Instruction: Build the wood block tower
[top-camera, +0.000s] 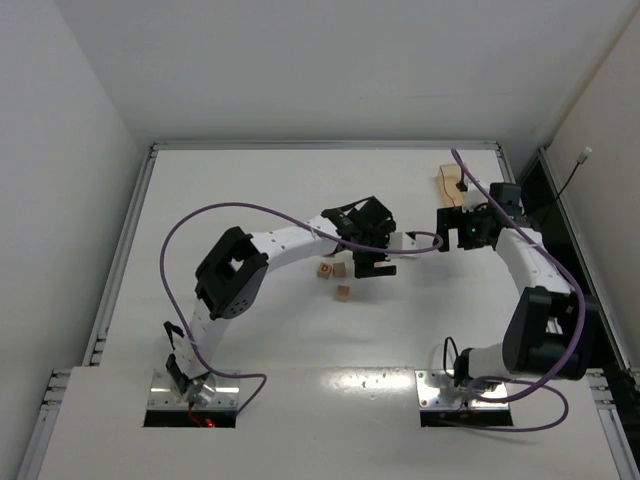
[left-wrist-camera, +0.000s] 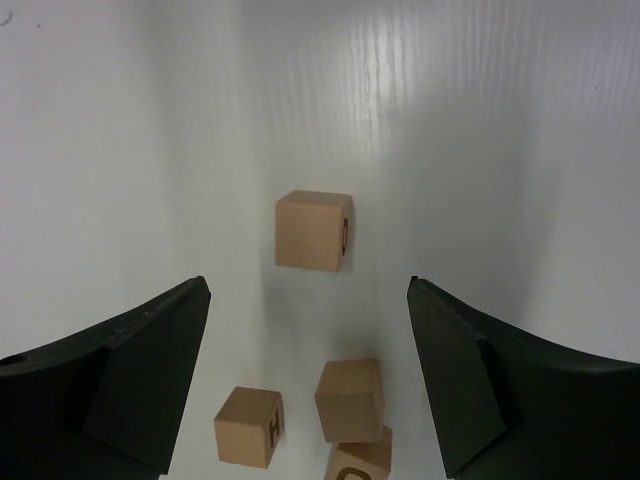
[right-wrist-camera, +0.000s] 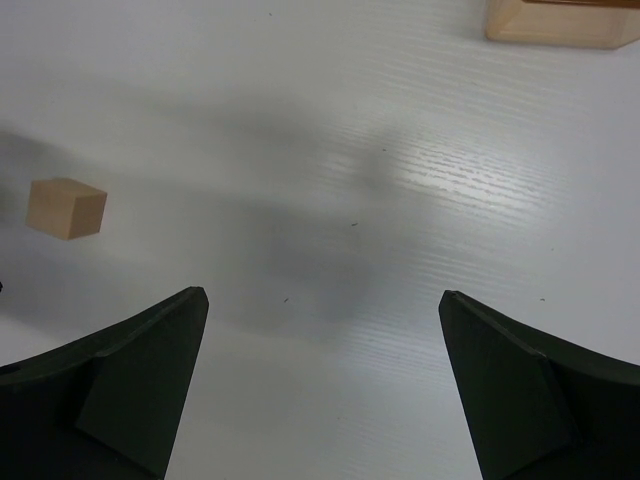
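Observation:
The wood block below my left gripper is nearest to my right gripper, so next my right gripper closes on the sides of the wood block (right-wrist-camera: 66, 208).
Several small tan wood blocks lie on the white table (top-camera: 250, 180). The left wrist view shows one cube (left-wrist-camera: 314, 230) farther off, a cube marked H (left-wrist-camera: 250, 427) near the left finger, and a plain cube (left-wrist-camera: 351, 400) that sits on the table beside a marked cube (left-wrist-camera: 362, 462). From above, three blocks show (top-camera: 326, 270) (top-camera: 340, 269) (top-camera: 343, 292). My left gripper (top-camera: 372, 262) (left-wrist-camera: 308, 290) hovers open just right of them, holding nothing. My right gripper (top-camera: 445, 222) (right-wrist-camera: 322, 295) is open and empty farther right, with one cube (right-wrist-camera: 66, 208) at its far left.
A tan tray (top-camera: 450, 185) (right-wrist-camera: 560, 22) stands at the back right, just beyond my right gripper. Purple cables loop over both arms. A raised rim borders the table on the left, back and right.

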